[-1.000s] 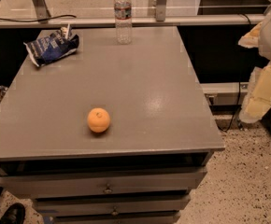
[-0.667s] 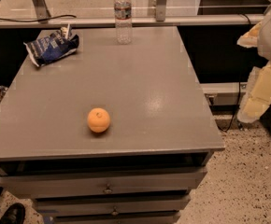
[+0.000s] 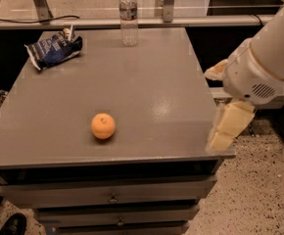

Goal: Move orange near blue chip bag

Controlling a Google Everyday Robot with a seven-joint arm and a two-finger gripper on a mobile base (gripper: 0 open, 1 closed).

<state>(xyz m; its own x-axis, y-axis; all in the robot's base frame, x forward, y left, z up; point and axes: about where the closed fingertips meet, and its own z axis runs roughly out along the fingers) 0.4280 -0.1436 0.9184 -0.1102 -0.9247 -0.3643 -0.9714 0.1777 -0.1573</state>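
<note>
The orange has to move near the blue chip bag, so next my gripper should go to the orange's sides [image 3: 104,126] and close there.
The orange [image 3: 103,126] lies on the grey table [image 3: 147,82], towards the front left of its middle. The blue chip bag [image 3: 54,49] lies crumpled at the table's far left corner, well apart from the orange. My gripper [image 3: 212,109] hangs off the white arm at the table's right edge, far to the right of the orange. Its two cream fingers [image 3: 228,126] are spread apart and hold nothing.
A clear plastic water bottle [image 3: 128,16] stands upright at the table's far edge, right of the bag. Drawers [image 3: 112,197] sit below the table front. A rail and a cable run behind the table. Speckled floor lies to the right.
The arm and gripper have swung in from the right to the table's right edge and now show more fully. The orange, bag and bottle have not moved.
</note>
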